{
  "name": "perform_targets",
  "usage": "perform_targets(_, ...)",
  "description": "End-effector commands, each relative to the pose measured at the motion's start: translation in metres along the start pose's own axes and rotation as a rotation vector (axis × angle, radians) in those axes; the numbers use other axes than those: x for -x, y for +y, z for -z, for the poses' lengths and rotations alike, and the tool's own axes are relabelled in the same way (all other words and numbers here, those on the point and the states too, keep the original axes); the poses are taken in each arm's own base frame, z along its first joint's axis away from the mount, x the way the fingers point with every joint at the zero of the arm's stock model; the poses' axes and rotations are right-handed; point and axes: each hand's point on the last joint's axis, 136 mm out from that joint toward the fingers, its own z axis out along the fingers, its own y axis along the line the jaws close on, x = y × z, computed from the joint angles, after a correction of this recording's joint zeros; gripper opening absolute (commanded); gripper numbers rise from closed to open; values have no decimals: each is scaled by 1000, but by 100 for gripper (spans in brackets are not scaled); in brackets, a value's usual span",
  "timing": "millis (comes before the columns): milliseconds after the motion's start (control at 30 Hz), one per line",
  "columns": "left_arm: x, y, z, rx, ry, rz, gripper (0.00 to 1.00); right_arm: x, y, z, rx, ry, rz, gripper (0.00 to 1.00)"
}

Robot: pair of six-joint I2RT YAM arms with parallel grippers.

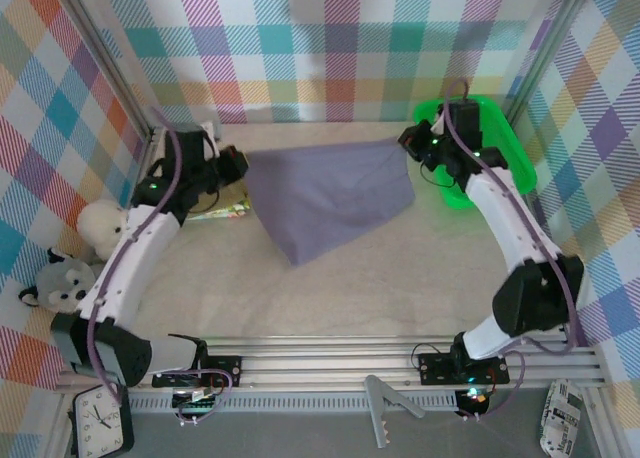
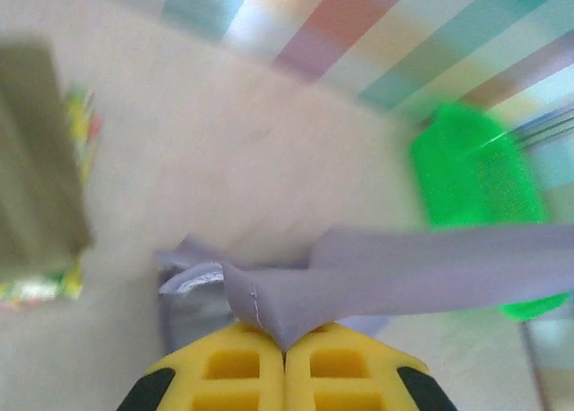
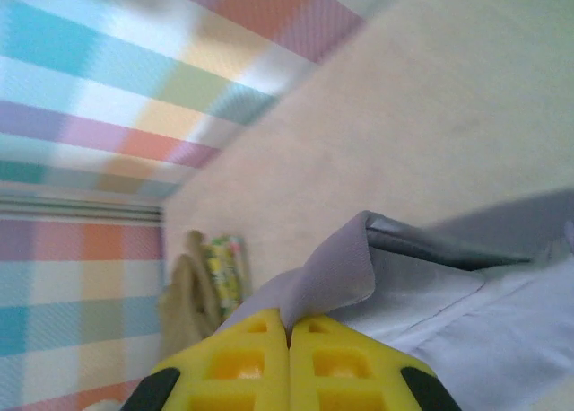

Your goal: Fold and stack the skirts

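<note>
The robot's left gripper will lay the lavender-grey skirt down on the table point(image 1: 343, 191) point(image 2: 305, 260) between the olive-khaki skirt and the green tray.
The lavender-grey skirt point(image 1: 330, 200) is held in the air above the middle of the table, its far edge stretched between my two grippers. My left gripper point(image 1: 238, 164) is shut on the skirt's far left corner, and the yellow fingertips point(image 2: 285, 344) pinch a fold of the lavender cloth point(image 2: 404, 272). My right gripper point(image 1: 408, 144) is shut on the far right corner, with cloth point(image 3: 336, 272) bunched between its tips point(image 3: 289, 326). A folded olive-khaki skirt point(image 2: 36, 160) lies on a yellow-green floral skirt point(image 2: 40, 290) point(image 1: 225, 210) at the left, partly under my left arm.
A green plastic tray point(image 1: 500, 148) sits at the back right, behind my right arm. A white plush toy point(image 1: 100, 228) and a grey one point(image 1: 60, 283) rest by the left wall. Checked walls close in the table on three sides.
</note>
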Motion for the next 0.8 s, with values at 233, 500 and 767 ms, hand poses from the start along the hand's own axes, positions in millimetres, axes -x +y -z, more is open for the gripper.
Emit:
perform_targets(233, 107, -93, 106, -177, -264, -179, 0, 41, 91, 130, 200, -287, 171, 0)
perform_targets(500, 132, -85, 91, -86, -283, -144, 0, 50, 89, 149, 214, -414, 199, 0)
perform_targets(767, 163, -40, -31, 79, -235, -157, 0, 81, 71, 64, 133, -384, 210, 0)
